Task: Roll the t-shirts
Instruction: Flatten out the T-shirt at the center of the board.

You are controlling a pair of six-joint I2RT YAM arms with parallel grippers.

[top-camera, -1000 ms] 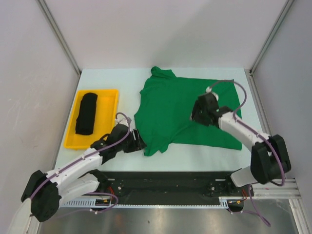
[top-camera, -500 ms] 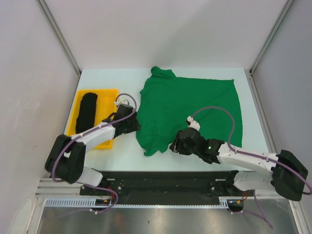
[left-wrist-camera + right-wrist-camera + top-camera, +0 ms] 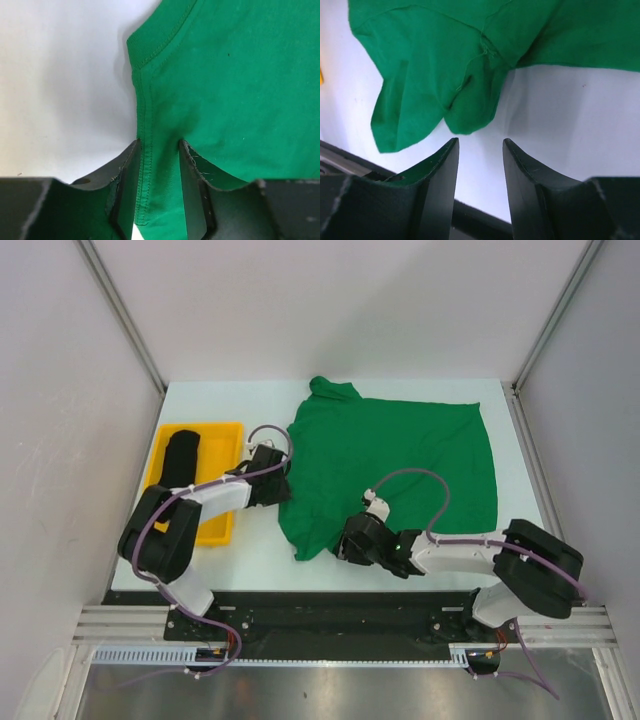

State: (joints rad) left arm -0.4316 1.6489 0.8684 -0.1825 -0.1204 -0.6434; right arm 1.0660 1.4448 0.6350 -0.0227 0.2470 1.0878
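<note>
The near sleeve of the green t-shirt is bunched up, so I need to use my right gripper to pinch the sleeve's folded corner (image 3: 471, 126) and pull it flat before rolling.
The bright green t-shirt (image 3: 400, 455) lies spread on the white table, its lower left part folded into a flap. My left gripper (image 3: 283, 487) is at the shirt's left edge. In the left wrist view the gripper (image 3: 159, 145) is open, and the stitched hem of the shirt (image 3: 225, 75) lies between its jaws. My right gripper (image 3: 343, 543) is open and empty just in front of the folded flap. In the right wrist view the gripper (image 3: 479, 142) is over bare table below the shirt (image 3: 445, 50). The black rolled t-shirt (image 3: 180, 458) lies in the tray.
The yellow tray (image 3: 200, 425) stands at the left of the table, with my left arm reaching across its near right corner. Grey walls close in the table at left, right and back. The black base rail (image 3: 330, 610) runs along the front edge.
My left gripper has moved up from the front left to the shirt's left hem. My right gripper has left the right part of the shirt and come to its front left flap.
</note>
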